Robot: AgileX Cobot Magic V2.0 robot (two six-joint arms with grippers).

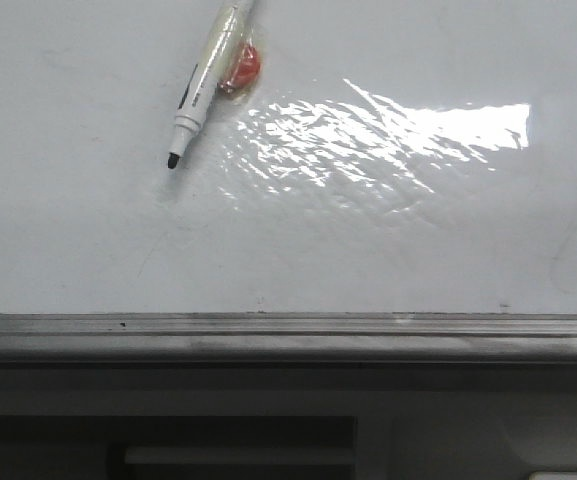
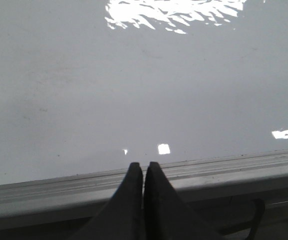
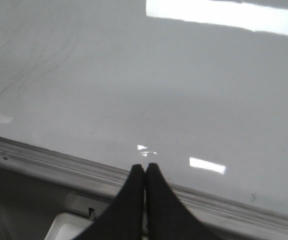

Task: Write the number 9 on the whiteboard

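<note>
My left gripper goes to the white marker next and closes on its body's end [image 1: 195,102] near the black tip.
The whiteboard [image 1: 388,250] fills the front view, glossy white with a wrinkled glare patch and a grey metal edge rail [image 1: 288,325] along its near side. A white marker [image 1: 200,90] with an uncapped black tip lies on it at the far left, tip pointing toward the rail, beside a small red round object [image 1: 243,68]. No number 9 shows on the board. My left gripper [image 2: 144,166] is shut and empty over the rail. My right gripper [image 3: 144,167] is shut and empty over the rail. Neither gripper appears in the front view.
Faint grey scratches and smudges mark the board [image 3: 29,65]. Below the rail lies the robot's dark base with a grey bar in a dark slot [image 1: 238,455]. A white plastic part [image 3: 69,225] sits under the right gripper, off the board.
</note>
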